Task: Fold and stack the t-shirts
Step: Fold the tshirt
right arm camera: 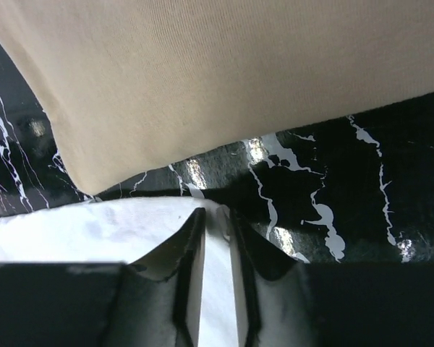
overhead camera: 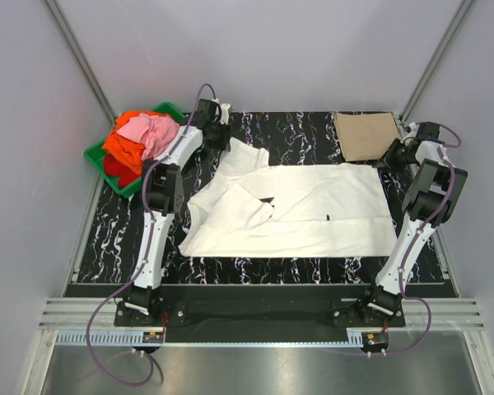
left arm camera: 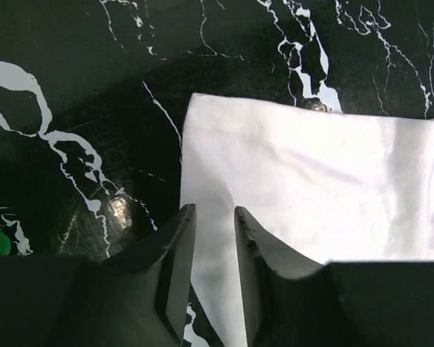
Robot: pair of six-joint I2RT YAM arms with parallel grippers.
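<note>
The sleeve edge of the white t-shirt is lying flat between my left gripper's parted fingers, so next I close them, pinch that edge (left arm camera: 211,230) and fold the sleeve back toward my base over the shirt.
The white t-shirt (overhead camera: 313,206) lies spread across the middle of the table, its left side folded over and small black marks on it. My left gripper (overhead camera: 220,136) is at its far left sleeve. In the left wrist view the jaws (left arm camera: 213,210) stand a narrow gap apart with the white cloth (left arm camera: 311,188) between them. My right gripper (overhead camera: 389,158) is at the shirt's far right corner. In the right wrist view the jaws (right arm camera: 215,211) are nearly shut on that white corner (right arm camera: 94,231). The tan t-shirt (overhead camera: 366,136) lies folded at the back right, just beyond it (right arm camera: 224,79).
A green crate (overhead camera: 90,153) at the back left holds a heap of pink (overhead camera: 152,132), orange (overhead camera: 123,144) and red (overhead camera: 115,169) t-shirts. The black marbled tabletop (overhead camera: 305,136) is walled in by grey panels at the left, the right and behind.
</note>
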